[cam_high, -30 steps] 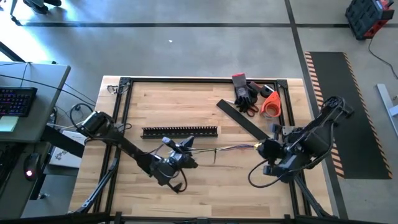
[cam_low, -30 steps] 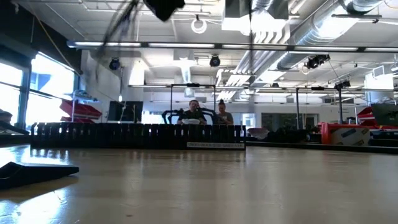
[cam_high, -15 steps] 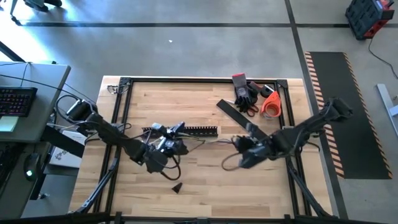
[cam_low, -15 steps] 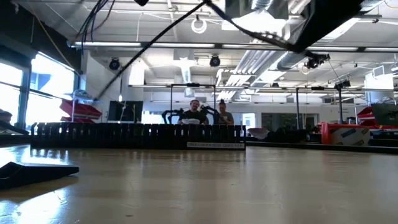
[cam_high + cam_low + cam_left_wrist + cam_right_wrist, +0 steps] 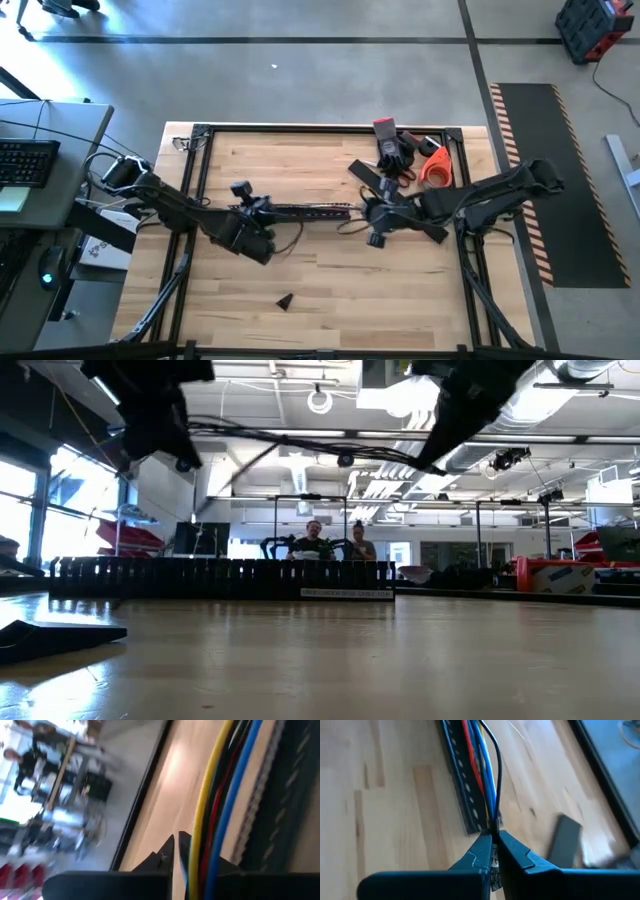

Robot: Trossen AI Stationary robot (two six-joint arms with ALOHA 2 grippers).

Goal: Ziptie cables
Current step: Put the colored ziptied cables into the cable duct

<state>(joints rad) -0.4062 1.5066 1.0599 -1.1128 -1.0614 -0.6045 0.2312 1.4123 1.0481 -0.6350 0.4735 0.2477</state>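
Observation:
My left gripper needs to let go of the cables, and they will then rest inside the black slotted rail (image 5: 284,214) (image 5: 282,800), lying along the length of the rail.
The cables (image 5: 310,211), dark with yellow, red and blue strands, run as one cord between my two grippers, above the black slotted rail (image 5: 322,209). They show drawn across the top of the low view (image 5: 300,442). My left gripper (image 5: 252,214) is shut at the cord's left end, and the strands pass close beside its fingertips (image 5: 177,851). My right gripper (image 5: 378,214) is shut on the cord's right end (image 5: 493,834). My left gripper is shut on the cables (image 5: 197,855) at the cord's left end. The strands run along the fingers, pass in front of them and go out of the left wrist view at its bottom edge. The cord is lifted clear of the table. My right gripper pinches the gathered cables (image 5: 493,823) between its two fingertips at the cord's right end. The fingers lie along the cord, which runs straight away from them over the slotted rail (image 5: 462,795). The cord is clear of the table.
A flat black strip (image 5: 400,196) lies slanted under my right arm. Black gloves (image 5: 392,152) and an orange tape roll (image 5: 436,167) sit at the far right corner. A small black piece (image 5: 285,300) lies near the front edge. A black frame rims the table (image 5: 190,170).
Both grippers have carried the cord toward the table's far edge, the right one also going left, the left one also left. The cord now hangs over the slotted rail. A small black piece has come into view on the table near the front.

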